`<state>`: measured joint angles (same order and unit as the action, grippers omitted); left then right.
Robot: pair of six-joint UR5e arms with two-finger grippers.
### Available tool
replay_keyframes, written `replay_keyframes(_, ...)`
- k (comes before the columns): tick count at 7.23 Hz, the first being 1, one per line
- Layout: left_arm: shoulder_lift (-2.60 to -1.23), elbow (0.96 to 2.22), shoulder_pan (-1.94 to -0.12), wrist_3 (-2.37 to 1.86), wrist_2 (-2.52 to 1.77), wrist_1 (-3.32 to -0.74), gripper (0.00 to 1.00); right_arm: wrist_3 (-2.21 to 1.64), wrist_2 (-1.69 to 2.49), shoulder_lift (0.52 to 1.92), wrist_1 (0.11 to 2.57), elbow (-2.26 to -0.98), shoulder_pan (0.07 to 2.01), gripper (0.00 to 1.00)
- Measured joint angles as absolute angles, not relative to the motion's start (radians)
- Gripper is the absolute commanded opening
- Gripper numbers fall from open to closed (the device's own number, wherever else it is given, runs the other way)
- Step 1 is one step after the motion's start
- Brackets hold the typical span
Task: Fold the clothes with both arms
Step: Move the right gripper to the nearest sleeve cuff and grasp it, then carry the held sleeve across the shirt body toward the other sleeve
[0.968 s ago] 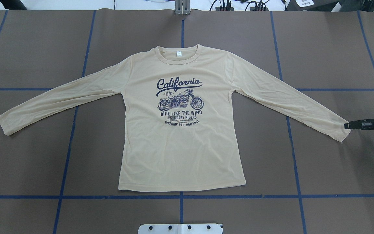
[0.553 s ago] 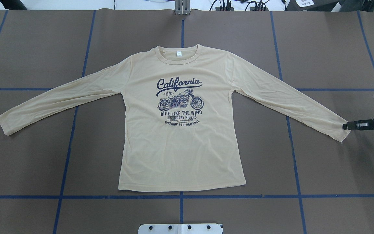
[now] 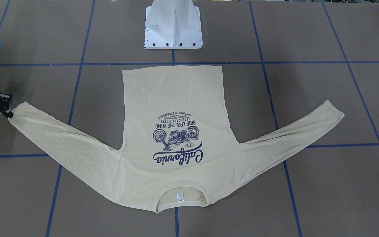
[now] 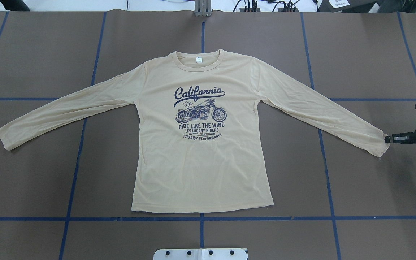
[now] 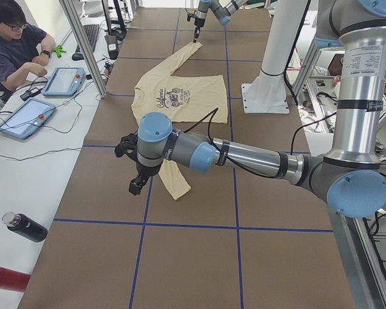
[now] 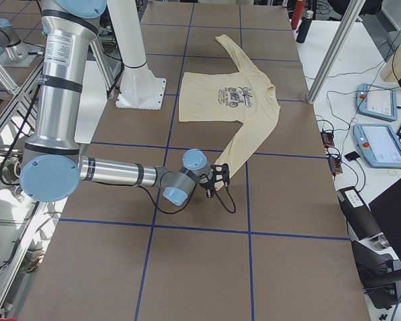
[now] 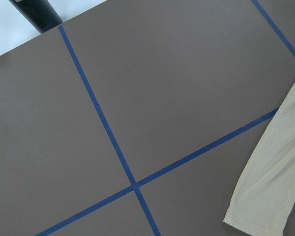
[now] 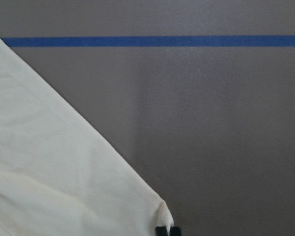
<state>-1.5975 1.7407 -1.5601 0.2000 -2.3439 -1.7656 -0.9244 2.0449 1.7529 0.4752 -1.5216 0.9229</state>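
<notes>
My right gripper needs to release the sleeve's cuff on the shirt's chest [image 3: 214,138], between the motorcycle print and the opposite sleeve. The cuff now lies on the brown table.
The cream-yellow long-sleeved shirt [image 4: 200,169] lies flat, print up, on the brown table, with its sleeves spread to both sides. My right gripper [image 4: 387,139] is at the cuff of the sleeve on the overhead view's right. In the right wrist view its fingertips [image 8: 161,230] sit pinched together on the puckered corner of that sleeve [image 8: 54,172]. It also shows in the front view [image 3: 8,113]. My left gripper [image 5: 136,187] shows only in the exterior left view, above the table beside the other cuff [image 5: 178,188]. I cannot tell if it is open or shut. The left wrist view shows that cuff [image 7: 265,196].
The white pedestal base [image 3: 173,26] stands at the robot's side of the table. Blue tape lines [image 4: 200,218] grid the brown surface. An operator [image 5: 13,38] with tablets and a dark bottle [image 5: 26,226] sit at the far side bench.
My right gripper's fingers have drawn together at the sleeve cuff and the tip has shifted slightly. The shirt body has not moved.
</notes>
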Motion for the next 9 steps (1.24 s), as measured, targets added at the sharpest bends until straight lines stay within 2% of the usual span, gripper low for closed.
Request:
replay_keyframes(2,-1.597,1.740,-1.560,0.199,-2.344,-1.766,1.00,-0.925,2.090,1.741,0.552,-1.603,0.967,0.00)
replay_keyframes(4,-1.597,1.740,-1.559,0.199,-2.344,-1.766,1.00,-0.934,2.108,1.658,0.846,-1.791,1.009,0.00)
replay_keyframes(6,-1.597,1.735,-1.560,0.199,-2.344,-1.766,1.00,-0.972,2.078,1.442,1.195,-1.887,1.000,0.00)
replay_keyframes(9,-1.598,1.705,-1.559,0.199,-2.345,-1.787,1.00,-1.163,1.912,1.056,1.553,-1.859,0.844,0.00)
